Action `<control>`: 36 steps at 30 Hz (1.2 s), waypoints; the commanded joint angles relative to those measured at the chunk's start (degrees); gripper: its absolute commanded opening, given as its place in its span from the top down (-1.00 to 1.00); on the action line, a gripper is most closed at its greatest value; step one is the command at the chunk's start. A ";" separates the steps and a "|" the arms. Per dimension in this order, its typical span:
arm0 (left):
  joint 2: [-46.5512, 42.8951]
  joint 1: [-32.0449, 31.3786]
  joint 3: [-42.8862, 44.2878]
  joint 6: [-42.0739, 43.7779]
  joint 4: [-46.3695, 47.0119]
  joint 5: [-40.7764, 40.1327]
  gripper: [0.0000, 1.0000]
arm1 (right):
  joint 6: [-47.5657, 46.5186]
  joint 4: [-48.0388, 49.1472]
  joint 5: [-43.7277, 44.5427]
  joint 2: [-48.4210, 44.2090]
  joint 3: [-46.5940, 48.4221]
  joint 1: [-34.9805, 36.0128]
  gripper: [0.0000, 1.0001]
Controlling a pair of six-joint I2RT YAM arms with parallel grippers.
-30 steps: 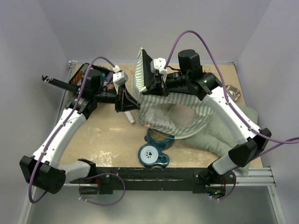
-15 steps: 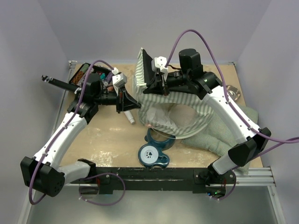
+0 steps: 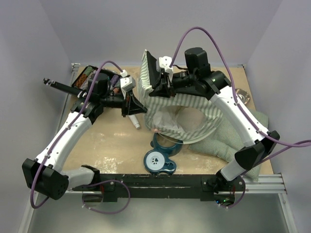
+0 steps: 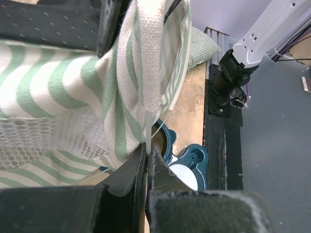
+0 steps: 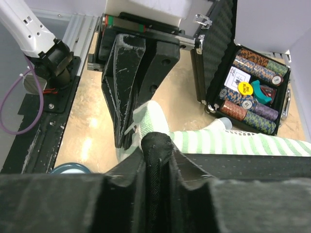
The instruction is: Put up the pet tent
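The robot's right gripper pinches a fold of the tent's black floor panel short of the panel's striped edge, so it should open and take the tent's seam (image 5: 161,131) beside the left gripper.
The pet tent (image 3: 180,114), green-and-white striped, lies slumped mid-table with its black floor panel (image 3: 151,73) lifted upright at the back. My left gripper (image 3: 137,108) is at the tent's left edge. In the left wrist view my left gripper (image 4: 146,148) is shut, with the tent's thin white pole (image 4: 160,127) and striped fabric (image 4: 58,82) running into the jaws. My right gripper (image 3: 163,87) holds the raised panel from the right. In the right wrist view my right gripper (image 5: 156,141) is shut on a fold of black fabric, just across from the left fingers (image 5: 129,87).
A teal double bowl stand (image 3: 160,155) sits in front of the tent, partly under it. A green checked cushion (image 3: 228,138) lies at the right, and a metal bowl (image 3: 243,95) is beyond it. An open case of poker chips (image 3: 87,77) stands at the back left. A small white tube (image 3: 137,124) lies below the left gripper.
The left gripper has closed on the tent's left edge, and its wrist shifted slightly right and toward the front. The right wrist moved a little left with the panel.
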 commanded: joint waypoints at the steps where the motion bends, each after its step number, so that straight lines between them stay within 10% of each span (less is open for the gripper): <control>1: -0.02 -0.27 -0.62 3.26 -0.91 -3.21 1.00 | 2.80 -3.01 -3.05 0.55 5.65 1.29 0.56; 13: 3.15 -2.29 3.42 2.91 -2.92 -4.97 1.00 | -10.22 -13.83 8.55 4.78 10.22 6.38 0.33; 23: 1.74 -2.12 0.08 -1.92 -0.56 -5.94 1.00 | -0.11 -8.03 20.23 -4.27 6.36 5.15 -0.39; 36: 3.23 -2.21 1.75 0.18 -1.69 -5.14 1.00 | 2.61 -4.17 26.91 -5.60 1.96 4.71 -0.04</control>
